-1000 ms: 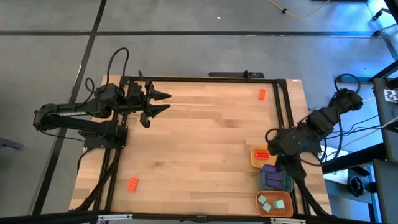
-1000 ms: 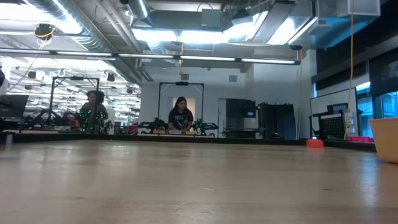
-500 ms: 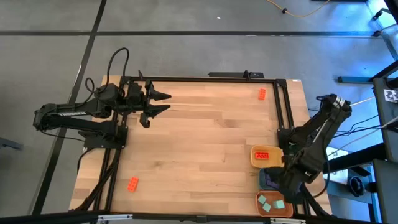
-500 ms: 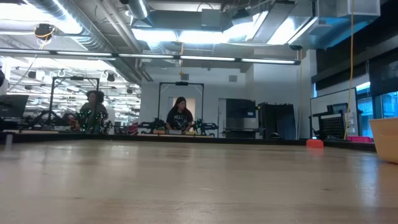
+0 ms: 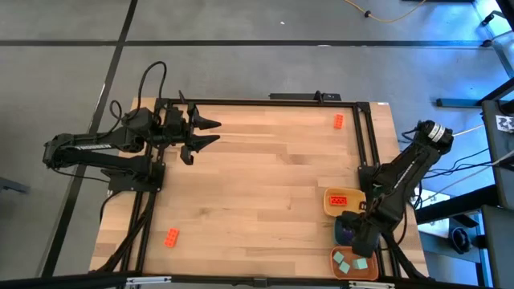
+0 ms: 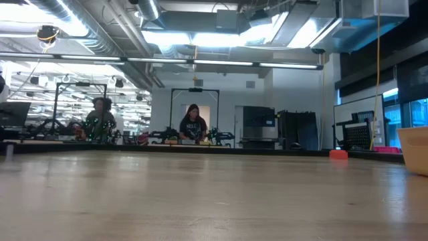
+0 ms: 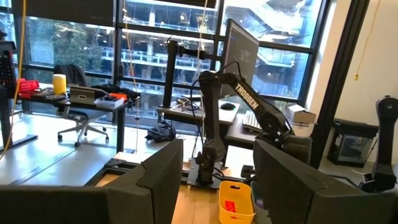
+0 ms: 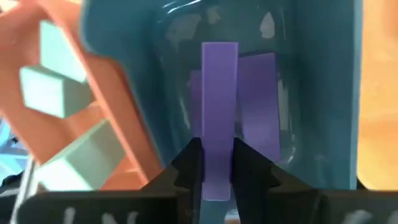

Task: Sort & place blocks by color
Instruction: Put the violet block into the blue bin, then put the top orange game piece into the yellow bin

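Note:
Next, my right gripper releases the purple bar on top of the purple blocks in the blue-grey tray (image 5: 345, 234) (image 8: 231, 104).
My right gripper (image 5: 359, 238) (image 8: 216, 149) is over the blue-grey tray (image 5: 344, 234) at the table's near right and is shut on a purple bar block (image 8: 219, 93). Other purple blocks (image 8: 260, 99) lie in that tray. The yellow tray (image 5: 328, 201) holds an orange-red block (image 5: 338, 201). The orange tray (image 5: 336, 269) holds teal-green blocks (image 5: 350, 262). Two orange-red blocks lie on the table, one at the far right (image 5: 338, 121) and one at the near left (image 5: 171, 237). My left gripper (image 5: 210, 132) (image 7: 217, 162) is open and empty at the far left. My right gripper pinches the purple bar by its two long sides near one end (image 8: 216, 177), between the two fingers. The fingers come from above, pointing down into the blue-grey tray. The bar sticks out past the fingertips; whether its free end touches the tray, I cannot tell.
The three trays stand in a row along the table's right edge. A dark frame (image 5: 363, 144) runs along the far and right sides of the table. In the low view the far orange-red block (image 6: 338, 154) and a tray's wall (image 6: 416, 148) show; people sit in the room beyond.
My right gripper has gone toward the table's near edge with the purple bar, from beside the yellow tray to over the blue-grey tray, and its arm has swung round.

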`<action>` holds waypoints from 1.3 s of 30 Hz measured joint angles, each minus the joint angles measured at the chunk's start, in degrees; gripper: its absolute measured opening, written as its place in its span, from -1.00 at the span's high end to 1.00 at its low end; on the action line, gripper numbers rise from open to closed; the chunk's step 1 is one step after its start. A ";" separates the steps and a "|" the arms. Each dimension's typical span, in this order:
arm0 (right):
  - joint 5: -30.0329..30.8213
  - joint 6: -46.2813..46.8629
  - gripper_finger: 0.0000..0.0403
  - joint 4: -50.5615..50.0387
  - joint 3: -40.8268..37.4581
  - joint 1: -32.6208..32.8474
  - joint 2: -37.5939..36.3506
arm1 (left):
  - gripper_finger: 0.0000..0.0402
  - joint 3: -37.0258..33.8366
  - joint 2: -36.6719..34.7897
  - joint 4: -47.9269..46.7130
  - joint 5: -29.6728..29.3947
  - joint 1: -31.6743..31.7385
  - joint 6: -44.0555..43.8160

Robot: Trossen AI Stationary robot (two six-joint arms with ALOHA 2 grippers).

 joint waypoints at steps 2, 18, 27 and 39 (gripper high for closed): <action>0.00 0.02 0.70 1.21 -1.58 0.00 -0.02 | 0.07 0.00 0.00 0.02 -0.14 0.00 0.00; 1.33 -7.63 0.66 3.77 -4.38 0.00 1.61 | 0.07 0.00 0.00 0.02 -0.41 0.01 0.02; 1.46 -8.59 0.57 3.91 -4.49 0.00 1.80 | 0.07 0.00 0.00 0.02 -0.44 0.02 0.02; -0.99 -8.59 -0.02 2.73 -3.92 -0.02 1.92 | 0.07 0.00 0.00 0.00 -0.46 0.02 0.04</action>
